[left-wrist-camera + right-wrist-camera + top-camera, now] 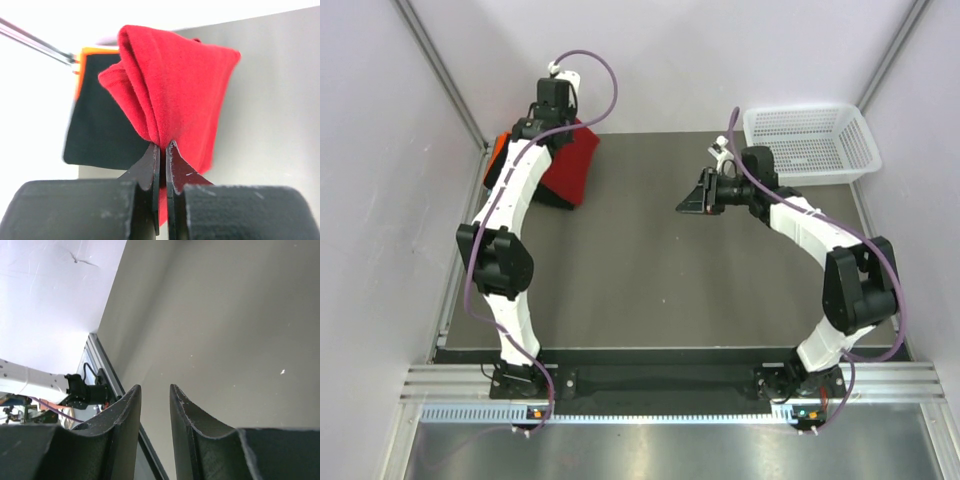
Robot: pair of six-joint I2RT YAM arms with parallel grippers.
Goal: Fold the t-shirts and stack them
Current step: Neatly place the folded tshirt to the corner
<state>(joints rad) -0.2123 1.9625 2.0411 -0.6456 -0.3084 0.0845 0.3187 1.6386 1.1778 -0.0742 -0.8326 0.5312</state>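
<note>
I need to move my left gripper further left and lower it before letting go, so that the red t-shirt, now hanging over a stack, rests squarely over the black t-shirt on the stack (546,165) (143,108).
A folded red t-shirt (175,90) hangs from my left gripper (162,146), which is shut on a bunched fold of it. In the top view the red t-shirt (572,160) is at the table's back left, over a stack there. The stack shows a black t-shirt (100,130) with an orange t-shirt edge (82,65) beneath it, and the orange edge (497,150) also shows from above. My right gripper (686,200) hovers above the middle of the table, turned sideways. Its jaws (155,387) stand a little apart with nothing between them.
A white mesh basket (810,143) stands at the back right corner. The grey table (650,280) is walled by pale panels on the left, back and right. A metal rail runs along the near edge by the arm bases.
</note>
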